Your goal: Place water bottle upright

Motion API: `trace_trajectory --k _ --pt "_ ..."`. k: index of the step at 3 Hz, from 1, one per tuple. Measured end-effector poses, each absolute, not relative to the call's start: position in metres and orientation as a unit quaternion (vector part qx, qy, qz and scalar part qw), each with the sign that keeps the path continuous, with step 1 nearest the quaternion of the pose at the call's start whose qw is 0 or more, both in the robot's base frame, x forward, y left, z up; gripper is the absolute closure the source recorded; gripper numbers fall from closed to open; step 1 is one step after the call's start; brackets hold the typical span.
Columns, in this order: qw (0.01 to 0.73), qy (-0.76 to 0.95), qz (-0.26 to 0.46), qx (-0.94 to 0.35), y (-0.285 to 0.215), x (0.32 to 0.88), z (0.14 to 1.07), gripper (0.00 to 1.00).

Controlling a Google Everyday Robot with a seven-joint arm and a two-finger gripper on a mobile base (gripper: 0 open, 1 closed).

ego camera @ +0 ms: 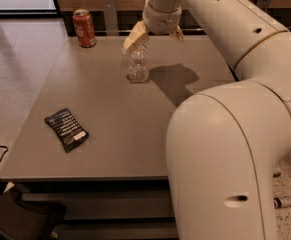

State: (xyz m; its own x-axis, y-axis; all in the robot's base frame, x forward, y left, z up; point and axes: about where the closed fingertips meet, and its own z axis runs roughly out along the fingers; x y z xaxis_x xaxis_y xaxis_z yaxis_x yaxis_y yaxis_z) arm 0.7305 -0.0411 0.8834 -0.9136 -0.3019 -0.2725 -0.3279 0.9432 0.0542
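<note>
I will next move my gripper over to the clear water bottle, and then I will close it on the bottle's top (138, 52).
The water bottle (137, 65) is small, clear and ribbed. It stands upright on the grey table (115, 119) in the far middle part. My gripper (154, 40) hangs just above and slightly behind the bottle, its tan fingers (134, 37) spread apart. The left finger sits next to the bottle's top, and the jaws do not close on the bottle. The arm reaches in from the right and fills the right side of the view.
A red soda can (84, 28) stands at the table's far left corner. A black snack packet (66, 129) lies flat near the front left. A wooden wall and rail run behind the table. The floor lies to the left.
</note>
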Motion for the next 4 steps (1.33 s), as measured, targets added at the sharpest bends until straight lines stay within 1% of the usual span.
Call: trace_trajectory --k 4 --pt "0.090 0.987 0.042 -0.127 -0.037 0.738 0.868 0.00"
